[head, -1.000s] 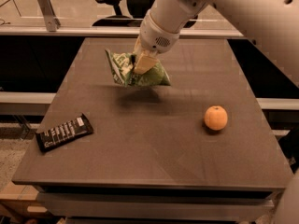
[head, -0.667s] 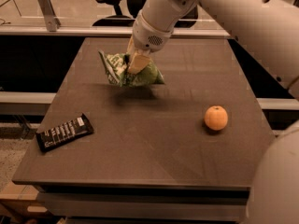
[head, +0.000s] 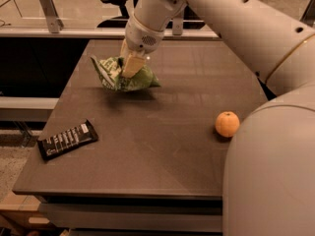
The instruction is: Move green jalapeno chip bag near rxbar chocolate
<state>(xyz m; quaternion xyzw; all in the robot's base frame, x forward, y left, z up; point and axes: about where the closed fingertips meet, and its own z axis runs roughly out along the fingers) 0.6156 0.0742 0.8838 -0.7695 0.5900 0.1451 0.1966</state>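
Note:
The green jalapeno chip bag will leave my gripper on the dark table (head: 100, 94), just behind the rxbar chocolate, where I need to let it go.
The green jalapeno chip bag (head: 123, 75) is crumpled and held a little above the dark table, towards its far left. My gripper (head: 129, 65) is shut on the top of the bag, its tan fingers (head: 134, 65) pinching the foil. The rxbar chocolate (head: 68, 139), a flat black bar with white text, lies at the table's near left corner, well apart from the bag.
An orange (head: 227, 124) sits on the right side of the table (head: 162, 151). My arm fills the upper right and right edge of the view. An office chair (head: 114, 1) and a rail stand behind the table.
My gripper has carried the chip bag slightly to the left. The bar and the orange have not moved.

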